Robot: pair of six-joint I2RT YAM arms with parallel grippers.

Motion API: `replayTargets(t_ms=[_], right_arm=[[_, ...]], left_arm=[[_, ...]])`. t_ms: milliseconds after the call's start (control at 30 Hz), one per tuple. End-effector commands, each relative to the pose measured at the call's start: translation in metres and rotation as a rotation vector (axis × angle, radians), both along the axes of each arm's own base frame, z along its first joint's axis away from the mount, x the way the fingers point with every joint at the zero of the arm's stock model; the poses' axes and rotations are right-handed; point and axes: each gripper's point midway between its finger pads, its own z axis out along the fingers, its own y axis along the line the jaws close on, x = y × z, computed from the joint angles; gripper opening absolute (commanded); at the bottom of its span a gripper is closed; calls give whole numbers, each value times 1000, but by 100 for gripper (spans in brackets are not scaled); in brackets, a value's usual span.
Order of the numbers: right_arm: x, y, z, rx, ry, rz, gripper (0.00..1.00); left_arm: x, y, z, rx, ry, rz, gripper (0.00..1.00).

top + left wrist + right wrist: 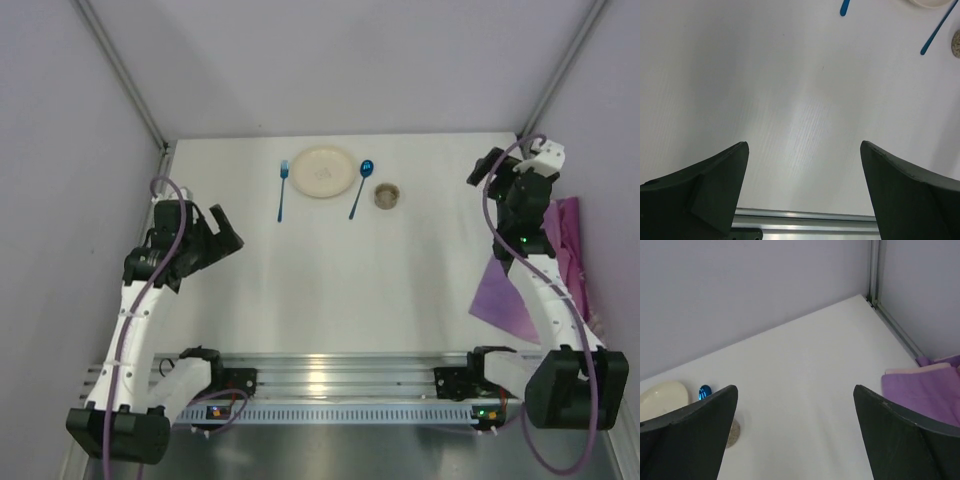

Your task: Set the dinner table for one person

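Observation:
I will grip the purple placemat's inner edge (491,272), facing the white table's middle, with my right gripper.
The white dinner table (330,270) carries a cream plate (324,171) at the far middle. A blue fork (283,190) lies left of the plate and a blue spoon (360,188) right of it. A small beige cup (388,195) stands beside the spoon. My left gripper (222,232) is open and empty over the left side of the table; its wrist view (804,145) shows bare tabletop between the fingers. My right gripper (495,166) is open and empty, raised at the far right, with bare tabletop between its fingers in its wrist view (795,387).
A purple-pink cloth (515,290) lies crumpled at the right edge, partly under the right arm; it also shows in the right wrist view (925,390). The ribbed aluminium rail (330,385) runs along the near edge. Grey walls close in the back and both sides.

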Motion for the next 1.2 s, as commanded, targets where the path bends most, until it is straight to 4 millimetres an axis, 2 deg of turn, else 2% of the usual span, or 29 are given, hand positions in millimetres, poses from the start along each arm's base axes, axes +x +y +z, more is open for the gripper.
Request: replayTargets(t_ms=[0,33,67,100,200,233,267,433,500,600,667,867,967,1067,1100,1167], right_arm=[[-38,7,-79,180,393,-54,100],[-37,9,-72,204,421,-58,100],[-48,-2,-85,202,506,-142,100],[-69,-7,-111,205,655,-202,100],[-89,-21,-135,253,744,-281,100],[-103,-27,-148,261,791,-309,100],[-113,-42,-153,283,809,-361,100],[-151,-84,-180,319,950,-503,100],[-157,-88,-192,328,990,-506,100],[-156,-85,-211,356,1036,-474,100],[-146,-77,-219,386,1056,-413,100],[-123,-68,-227,439,1034,-325,100],[-124,-65,-240,453,1071,-318,99],[-129,-58,-255,459,1122,-301,84],[-132,-55,-260,464,1135,-297,64],[-132,-44,-265,464,1146,-268,44]], left_arm=[[5,-11,2,-62,-53,-31,98],[4,-14,-1,-69,-40,-49,99],[3,-15,-6,-63,-17,-64,98],[-1,-16,-10,-62,6,-76,98],[-8,-24,-11,-80,16,-135,97],[-11,-27,-11,-89,11,-152,96],[-14,-29,-13,-97,14,-166,96],[-29,-36,-16,-124,-4,-202,96],[-33,-40,-18,-143,1,-215,95],[-34,-44,-17,-160,-3,-229,94],[-35,-45,-15,-158,-1,-234,94],[-37,-43,-15,-127,-5,-238,94],[-39,-43,-18,-130,4,-234,93],[-40,-42,-20,-125,8,-232,93],[-41,-40,-20,-120,9,-227,93],[-42,-39,-20,-111,8,-225,93]])
